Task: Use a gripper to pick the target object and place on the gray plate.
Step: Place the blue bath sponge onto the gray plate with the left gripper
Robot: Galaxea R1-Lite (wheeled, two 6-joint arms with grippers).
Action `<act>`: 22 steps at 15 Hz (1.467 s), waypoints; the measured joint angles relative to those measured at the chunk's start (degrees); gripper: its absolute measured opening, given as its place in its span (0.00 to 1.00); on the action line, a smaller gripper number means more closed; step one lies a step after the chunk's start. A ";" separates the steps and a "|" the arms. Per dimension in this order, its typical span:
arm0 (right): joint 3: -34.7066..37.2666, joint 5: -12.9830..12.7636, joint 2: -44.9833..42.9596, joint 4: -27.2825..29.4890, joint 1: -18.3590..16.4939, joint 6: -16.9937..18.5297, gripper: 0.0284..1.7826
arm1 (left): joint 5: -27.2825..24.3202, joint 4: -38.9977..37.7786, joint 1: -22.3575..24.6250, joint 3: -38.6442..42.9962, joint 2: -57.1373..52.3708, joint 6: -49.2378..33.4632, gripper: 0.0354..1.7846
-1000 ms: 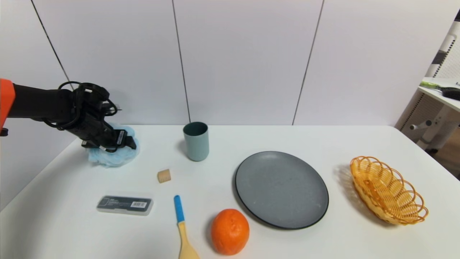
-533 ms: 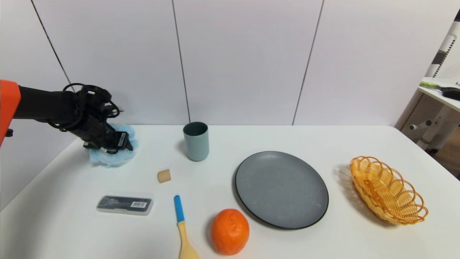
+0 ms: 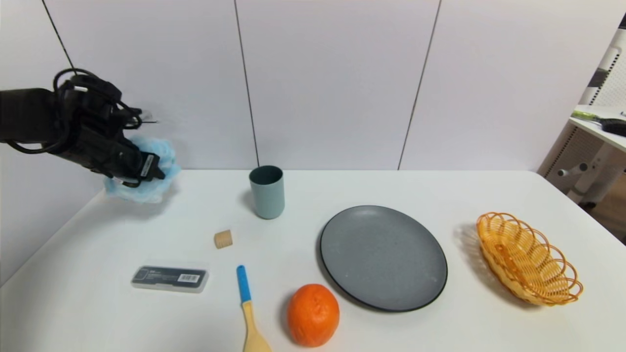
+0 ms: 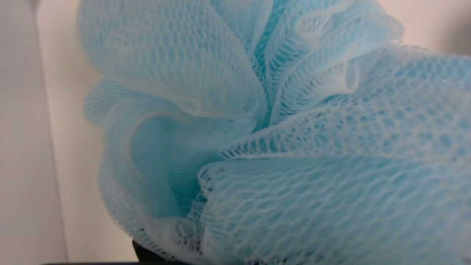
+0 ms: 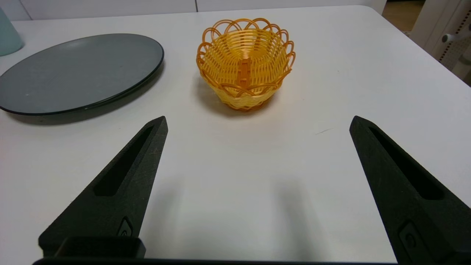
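The bath pouf, now held above the table's far corner, will be let go by my left gripper on the gray plate's half (image 3: 405, 241) that faces the wicker basket.
My left gripper (image 3: 149, 172) is shut on the light-blue mesh bath pouf (image 3: 142, 188) and holds it in the air above the table's far left corner. The pouf fills the left wrist view (image 4: 294, 154) and hides the fingers there. The gray plate (image 3: 383, 256) lies flat right of centre, far from the pouf; it also shows in the right wrist view (image 5: 77, 71). My right gripper (image 5: 257, 125) is open and empty, low over bare table in front of the orange basket; it does not show in the head view.
A teal cup (image 3: 267, 191) stands between pouf and plate. A cork (image 3: 223, 239), a black case (image 3: 169, 278), a blue-handled spoon (image 3: 248, 310) and an orange (image 3: 313, 314) lie at the front. The wicker basket (image 3: 527, 257) sits right.
My left gripper has lifted the pouf off the table and drawn it up and to the left. The other things have not moved.
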 joint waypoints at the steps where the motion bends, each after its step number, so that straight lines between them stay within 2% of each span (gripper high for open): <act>1: 0.00 -0.02 0.00 0.00 0.00 0.01 0.96 | -2.46 -0.04 -0.46 0.74 -3.10 0.89 0.43; 3: 0.00 0.00 0.00 0.00 0.00 -0.02 0.96 | -8.80 -0.22 -3.57 2.85 -9.40 2.68 0.43; 6: 0.00 0.00 0.00 0.02 0.00 0.01 0.96 | -15.71 -1.60 -12.75 4.61 -14.92 4.69 0.43; 11: 0.00 0.00 0.00 0.02 -0.02 0.00 0.96 | -17.13 -11.17 -33.01 5.16 -13.54 5.08 0.43; 13: 0.00 0.00 0.00 0.02 0.00 0.01 0.96 | -17.12 -13.53 -39.23 5.02 -9.70 5.08 0.43; 16: 0.00 0.00 0.00 0.00 -0.05 -0.02 0.96 | -17.07 -19.38 -45.30 4.66 -2.35 4.97 0.42; 19: 0.00 0.00 0.00 0.02 -0.02 0.00 0.96 | -17.09 -24.26 -49.38 2.71 5.62 4.80 0.42; 21: 0.00 0.00 0.00 0.02 0.00 -0.02 0.96 | -17.13 -24.83 -51.20 0.59 9.84 4.52 0.42; 22: 0.00 0.00 0.00 0.02 0.00 0.01 0.96 | -17.12 -24.87 -51.69 -0.40 11.58 4.28 0.48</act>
